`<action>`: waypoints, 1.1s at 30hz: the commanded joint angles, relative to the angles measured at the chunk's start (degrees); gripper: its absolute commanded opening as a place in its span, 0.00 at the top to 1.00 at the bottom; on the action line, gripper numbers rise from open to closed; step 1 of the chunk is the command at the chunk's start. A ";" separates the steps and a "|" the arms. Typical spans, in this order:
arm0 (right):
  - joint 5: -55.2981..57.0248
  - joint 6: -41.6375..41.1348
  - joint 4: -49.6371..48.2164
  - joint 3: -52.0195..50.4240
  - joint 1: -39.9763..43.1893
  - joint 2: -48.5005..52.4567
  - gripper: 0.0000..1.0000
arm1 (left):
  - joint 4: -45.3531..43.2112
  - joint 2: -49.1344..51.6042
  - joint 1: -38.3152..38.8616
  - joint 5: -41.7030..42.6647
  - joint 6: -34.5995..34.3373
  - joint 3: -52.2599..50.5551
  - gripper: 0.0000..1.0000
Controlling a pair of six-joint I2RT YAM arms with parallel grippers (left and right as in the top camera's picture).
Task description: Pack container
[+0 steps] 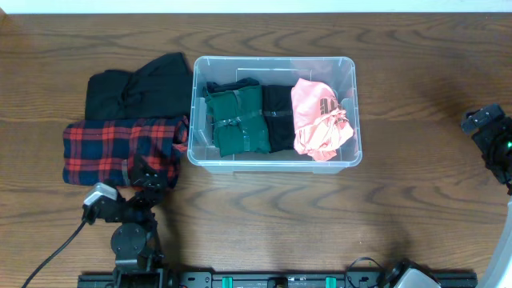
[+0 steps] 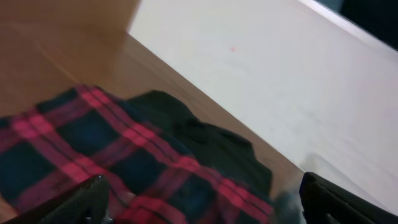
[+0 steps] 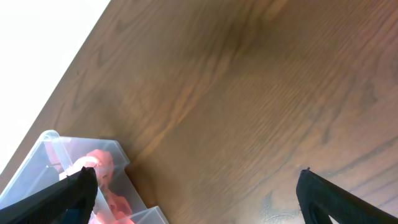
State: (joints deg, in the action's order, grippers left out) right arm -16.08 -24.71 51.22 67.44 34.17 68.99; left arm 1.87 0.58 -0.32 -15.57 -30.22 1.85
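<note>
The plaid garment's end by my left gripper hugs the container, so next I lift it in by its opposite, open end (image 1: pixel 72 164).
The clear plastic container (image 1: pixel 274 164) stands at the table's middle. Inside lie a folded green garment (image 1: pixel 237 120), a black one (image 1: pixel 278 118) and a pink one (image 1: pixel 320 118). Its corner with the pink garment shows in the right wrist view (image 3: pixel 62 163). A red and navy plaid garment (image 1: pixel 112 150) lies left of the container, and also shows in the left wrist view (image 2: pixel 93 149). A black garment (image 1: pixel 136 86) lies behind it, seen too in the left wrist view (image 2: pixel 211 143). My left gripper (image 1: pixel 146 181) (image 2: pixel 202 202) is open over the plaid garment's front right edge. My right gripper (image 1: pixel 488 128) (image 3: pixel 196 193) is open and empty over bare table at the far right.
The left arm's base and cable (image 1: pixel 132 240) stand at the front left. A rail (image 1: pixel 320 279) runs along the front edge. The pale wall (image 2: pixel 280 81) lies beyond the table's far edge.
</note>
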 commanded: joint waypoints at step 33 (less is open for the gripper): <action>-0.42 1.18 0.04 0.00 0.37 0.15 0.01 | 52.54 63.08 -43.41 31.85 8.61 58.40 0.02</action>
State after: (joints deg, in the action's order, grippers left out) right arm -16.25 -24.47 51.24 67.40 34.17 68.99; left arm 54.83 58.70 -35.97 4.34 -24.51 59.22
